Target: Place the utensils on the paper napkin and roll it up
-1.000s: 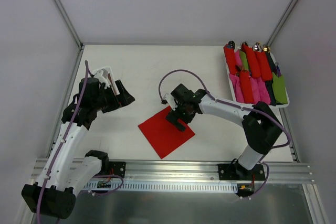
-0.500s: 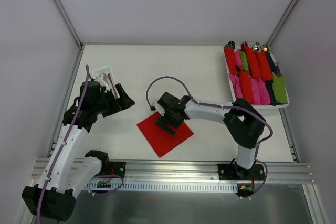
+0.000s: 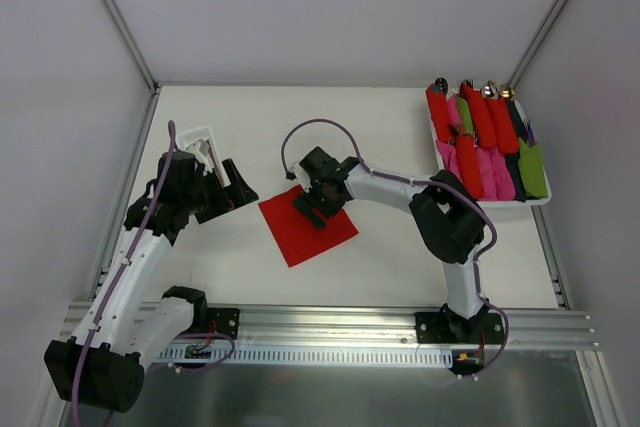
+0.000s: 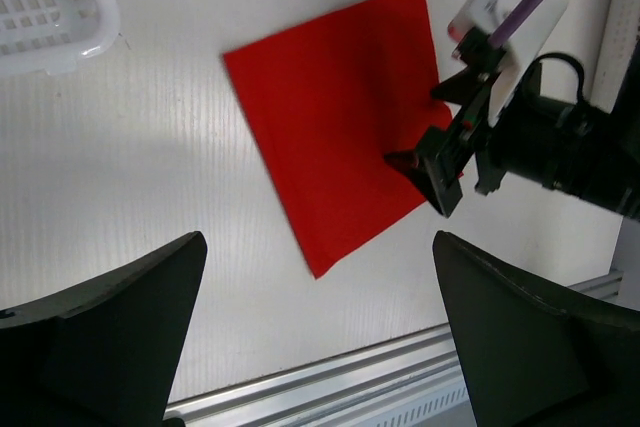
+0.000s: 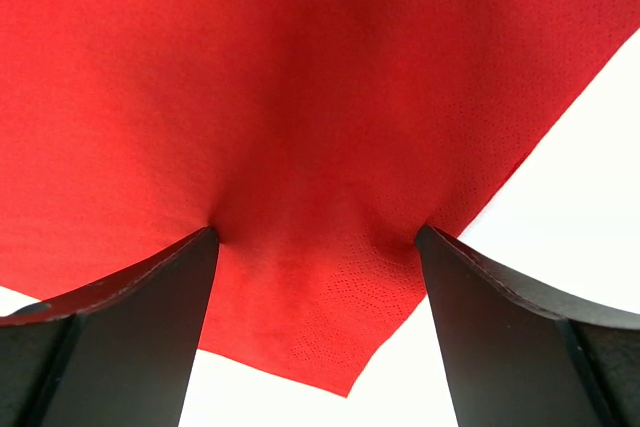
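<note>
My left gripper goes to the white basket next. It should close on the middle of the brown knife (image 3: pixel 213 161) next to the spoon.
The red paper napkin (image 3: pixel 300 235) lies flat on the white table, a little left of centre. My right gripper (image 3: pixel 312 209) stands on its far right part, open. In the right wrist view both fingertips (image 5: pixel 205 242) press down on the napkin (image 5: pixel 300 67), which puckers slightly between them. My left gripper (image 3: pixel 238 187) hovers open just left of the napkin with nothing between its fingers; its wrist view looks down on the napkin (image 4: pixel 330 117) and the right gripper (image 4: pixel 435 172). Thin utensils lie inside a white basket (image 3: pixel 192 135) behind the left gripper.
A white tray (image 3: pixel 545 197) at the back right holds several red, pink and green rolled bundles with metal tips. The white basket (image 4: pixel 60 22) sits at the table's left side. A metal rail (image 3: pixel 330 322) runs along the near edge.
The right gripper has slid the napkin left and a little away from the near edge, its jaws narrowing slightly. The left gripper has barely shifted.
</note>
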You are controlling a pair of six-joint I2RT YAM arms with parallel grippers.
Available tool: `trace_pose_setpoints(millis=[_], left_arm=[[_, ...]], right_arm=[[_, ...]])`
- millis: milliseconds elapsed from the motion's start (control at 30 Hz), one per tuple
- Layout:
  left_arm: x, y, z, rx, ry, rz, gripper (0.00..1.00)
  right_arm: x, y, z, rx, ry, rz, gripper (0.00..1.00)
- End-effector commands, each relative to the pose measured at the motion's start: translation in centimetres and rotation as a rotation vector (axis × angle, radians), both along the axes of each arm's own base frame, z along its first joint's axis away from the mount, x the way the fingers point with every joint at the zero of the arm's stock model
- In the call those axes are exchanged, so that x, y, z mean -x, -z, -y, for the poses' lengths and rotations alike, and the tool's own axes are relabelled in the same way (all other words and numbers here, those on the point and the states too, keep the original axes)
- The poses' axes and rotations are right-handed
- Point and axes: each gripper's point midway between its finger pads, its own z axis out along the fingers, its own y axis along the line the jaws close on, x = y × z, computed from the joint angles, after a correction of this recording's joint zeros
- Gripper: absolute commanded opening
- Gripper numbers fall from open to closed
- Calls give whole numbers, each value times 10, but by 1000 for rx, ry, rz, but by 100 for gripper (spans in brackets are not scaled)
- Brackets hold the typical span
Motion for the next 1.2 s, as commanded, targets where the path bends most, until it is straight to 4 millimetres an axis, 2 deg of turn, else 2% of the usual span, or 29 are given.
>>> trace_pose_setpoints(millis=[0, 67, 133, 167, 333, 433, 500, 633, 733, 767, 833, 867, 933, 967, 1000, 1033, 1067, 1100, 1133, 1167], left_arm=[[-6, -5, -3, 0, -24, -7, 99], [-10, -6, -2, 4, -23, -15, 99], [-14, -7, -3, 14, -29, -24, 99], [-16, -8, -3, 13, -29, -27, 99], [-24, -10, -8, 44, -46, -47, 99], [-30, -6, -18, 65, -91, -74, 99], [-36, -3, -32, 72, -144, -91, 99], [-47, 0, -46, 73, -206, -115, 98], [-58, -5, -55, 50, -243, -110, 96], [-64, -12, -59, 42, -257, -91, 96], [-73, -15, -74, 17, -316, -93, 92], [-80, -26, -81, 12, -343, -69, 90], [-91, -26, -93, 4, -385, -90, 83], [-101, -39, -98, -3, -396, -64, 80], [-108, -32, -103, -14, -410, -97, 77], [-112, -31, -110, -35, -434, -112, 77], [-120, -39, -117, -44, -453, -97, 76], [-127, -30, -122, -50, -465, -131, 73], [-133, -28, -125, -52, -468, -137, 71], [-142, -35, -127, -57, -467, -121, 62]], right_arm=[[-14, 13, 18, 49, -47, -62, 85], [-18, 17, 27, 78, -66, -94, 86], [-30, 14, 28, 78, -118, -99, 85], [-29, 14, 32, 88, -112, -111, 85], [-48, 17, 44, 109, -106, -135, 84], [-56, 15, 51, 119, -123, -134, 84], [-60, 11, 51, 117, -126, -130, 85], [-61, 6, 48, 104, -119, -128, 85], [-66, -7, 45, 87, -113, -103, 88], [-66, -12, 45, 86, -114, -101, 90], [-72, -37, 39, 52, -120, -61, 95], [-72, -47, 39, 46, -121, -56, 98], [-78, -86, 32, -10, -124, 4, 99], [-76, -98, 34, -19, -117, 5, 99], [-75, -111, 32, -39, -113, 17, 99], [-75, -137, 29, -83, -105, 51, 99], [-70, -147, 32, -94, -96, 51, 99], [-67, -158, 32, -113, -89, 63, 99], [-61, -179, 34, -154, -86, 89, 99], [-54, -183, 38, -167, -62, 74, 99]])
